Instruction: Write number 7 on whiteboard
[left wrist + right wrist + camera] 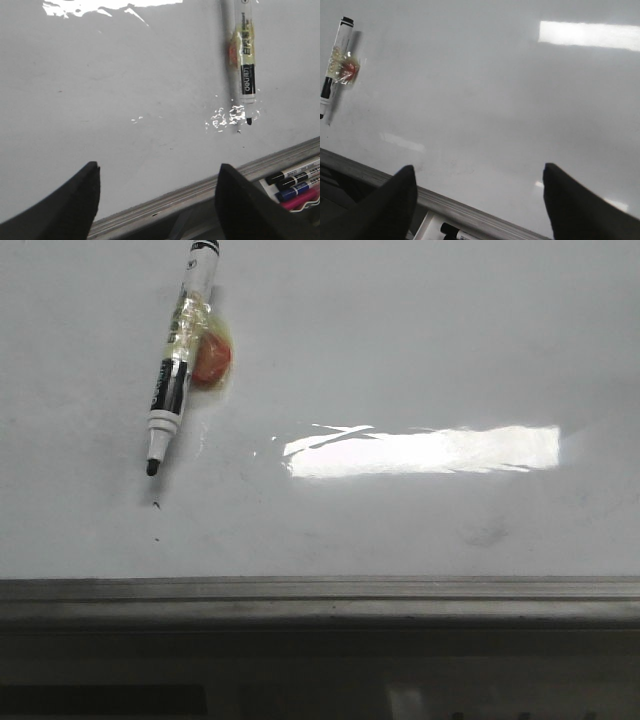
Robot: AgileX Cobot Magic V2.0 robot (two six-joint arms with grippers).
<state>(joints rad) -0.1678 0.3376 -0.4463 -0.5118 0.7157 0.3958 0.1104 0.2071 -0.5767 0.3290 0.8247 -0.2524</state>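
Observation:
The robot's left gripper needs to close on the black band [170, 386] [247, 80] of the white and black marker, between the clear tape and the tip of the marker.
The whiteboard [400, 360] is glossy white with faint smudges and fills the front view. No number 7 shows on it; only tiny black specks lie near the marker's tip. A white and black marker [180, 360] lies on the board at the upper left, uncapped, its tip toward the frame, with clear tape and an orange lump [212, 360] on its barrel. It also shows in the left wrist view [246, 60] and the right wrist view [334, 65]. My left gripper [157, 172] is open and empty over the board's near edge. My right gripper [477, 170] is open and empty there too.
The board's grey metal frame edge [320, 590] runs along the front. A bright rectangular glare [430, 450] lies right of the marker. Beyond the frame, a white tray holds several spare markers [295, 187]; one black-capped marker [457, 232] shows in the right wrist view.

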